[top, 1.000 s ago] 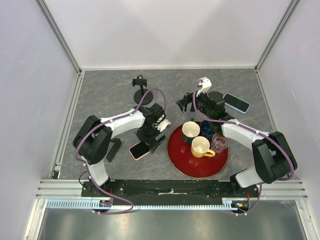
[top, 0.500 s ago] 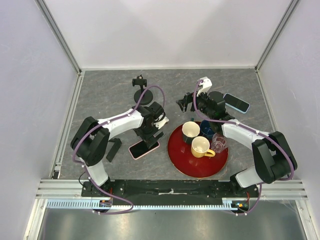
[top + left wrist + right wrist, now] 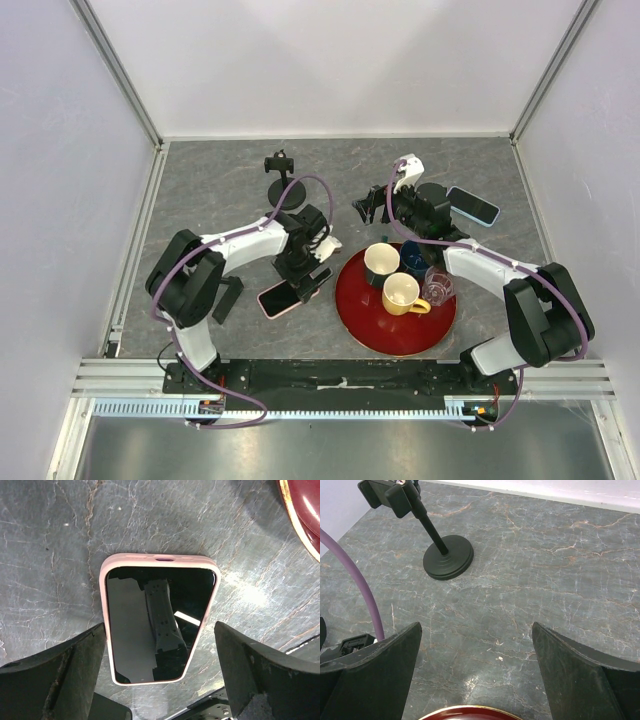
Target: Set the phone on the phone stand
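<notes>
I should close my right gripper on the end (image 3: 325, 276) of the pink phone nearest the red tray, taking the phone over from my left gripper.
A phone (image 3: 157, 617) in a pink case lies face up on the grey table, also seen in the top view as the pink phone (image 3: 288, 298) left of the red tray. My left gripper (image 3: 160, 626) hovers over it, open, one finger on each side of its near end and not touching. The black phone stand (image 3: 283, 180) stands upright behind the left arm, its clamp empty; its round base (image 3: 448, 557) shows in the right wrist view. My right gripper (image 3: 476, 625) is open over bare table with nothing between its fingers, right of the stand.
A red tray (image 3: 362, 325) holds two mugs, a blue cup and a glass. A blue-cased phone (image 3: 473, 206) sits at the back right. A flat black object (image 3: 228, 298) lies beside the left arm.
The left gripper shifted slightly and stayed over the pink phone. The phone, the stand and the right arm have not moved.
</notes>
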You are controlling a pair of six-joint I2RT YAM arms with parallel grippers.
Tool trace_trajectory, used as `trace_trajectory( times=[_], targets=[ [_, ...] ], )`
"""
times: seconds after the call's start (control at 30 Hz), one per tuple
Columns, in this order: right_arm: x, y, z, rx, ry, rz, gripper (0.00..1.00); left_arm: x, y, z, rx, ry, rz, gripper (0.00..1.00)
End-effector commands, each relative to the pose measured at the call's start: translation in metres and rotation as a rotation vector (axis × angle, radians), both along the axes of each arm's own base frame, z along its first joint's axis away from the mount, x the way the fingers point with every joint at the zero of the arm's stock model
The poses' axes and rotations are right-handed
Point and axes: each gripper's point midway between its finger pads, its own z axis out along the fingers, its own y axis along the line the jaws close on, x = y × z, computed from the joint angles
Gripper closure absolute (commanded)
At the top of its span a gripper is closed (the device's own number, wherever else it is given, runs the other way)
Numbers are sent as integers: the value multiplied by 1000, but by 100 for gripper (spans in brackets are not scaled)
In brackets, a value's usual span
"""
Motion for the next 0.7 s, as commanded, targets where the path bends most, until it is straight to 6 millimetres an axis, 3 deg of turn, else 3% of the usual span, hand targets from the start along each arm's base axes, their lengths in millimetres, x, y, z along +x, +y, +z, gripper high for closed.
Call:
trace_trajectory(
  times=[0.0, 0.1, 0.53, 0.67],
  targets=[
    [1, 1, 19, 27, -68, 13, 2, 0, -5, -5, -23, 10, -39, 8],
    [1, 2, 18, 27, -64, 16, 2, 3, 4, -10, 47, -35, -47, 11],
    [3, 4, 12, 19, -40, 19, 2, -4, 5, -33, 79, -9, -74, 14],
    [8, 2, 8, 7, -22, 1, 2, -9, 5, -39, 97, -9, -93, 28]
  ],
)
